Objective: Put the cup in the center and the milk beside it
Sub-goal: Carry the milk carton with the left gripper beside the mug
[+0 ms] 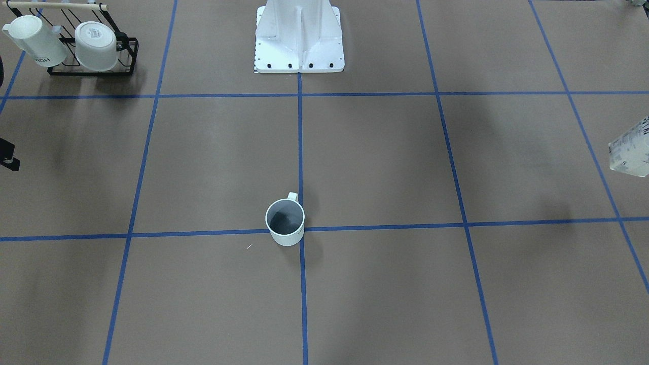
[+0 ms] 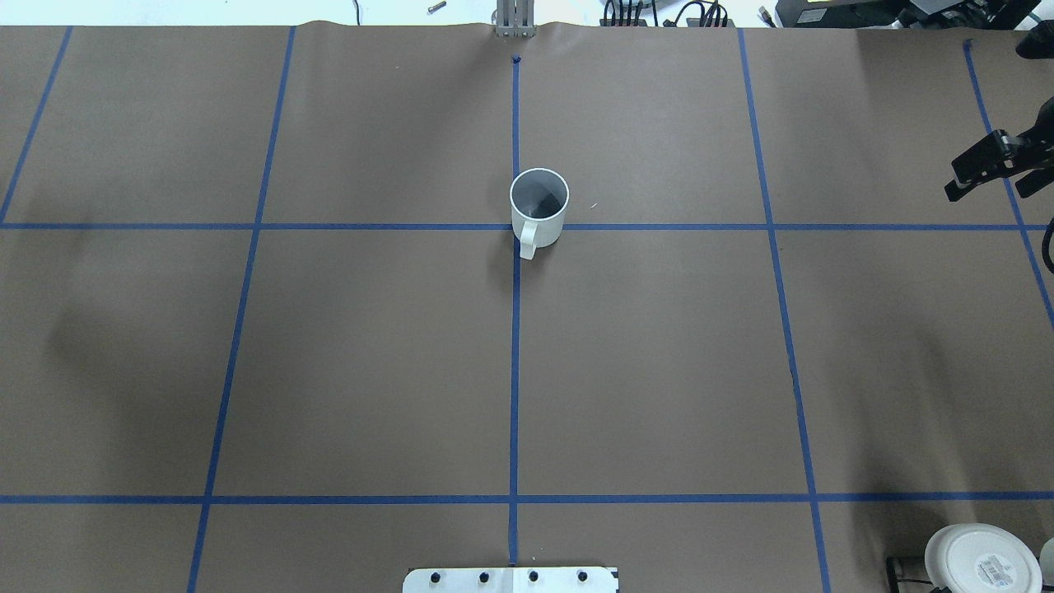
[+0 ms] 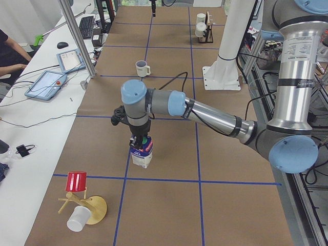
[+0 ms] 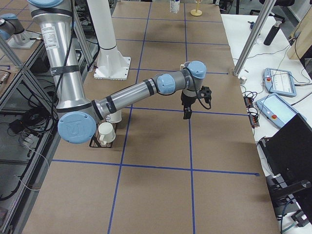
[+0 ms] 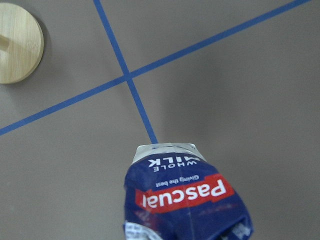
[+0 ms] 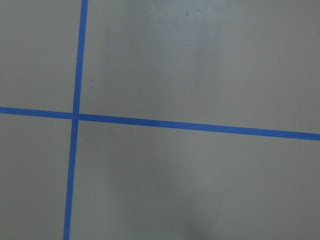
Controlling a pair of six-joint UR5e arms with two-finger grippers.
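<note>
Next, I release the milk from my left gripper on the horizontal blue tape line (image 1: 325,228), snug against the cup's side.
The cup (image 1: 285,223) stands upright at the center (image 1: 302,229), its base just off the tape crossing, with nothing touching it. In the overhead view the cup (image 2: 539,206) has its handle over the vertical tape line at the center (image 2: 515,226). The milk (image 3: 142,155) hangs in my left gripper (image 3: 139,142) above the table, far from the cup. It fills the bottom of the left wrist view (image 5: 187,200) and shows tilted at the front-facing view's right edge (image 1: 631,152). My right gripper (image 2: 986,191) is open and empty at the overhead view's right edge.
A black rack (image 1: 91,68) holds two cream mugs (image 1: 96,45) near the robot's base (image 1: 299,35). A wooden stand (image 3: 89,210) with a red cup (image 3: 77,180) stands near the milk. The operators' desk (image 3: 31,118) runs along the long side of the table across from the robot's base.
</note>
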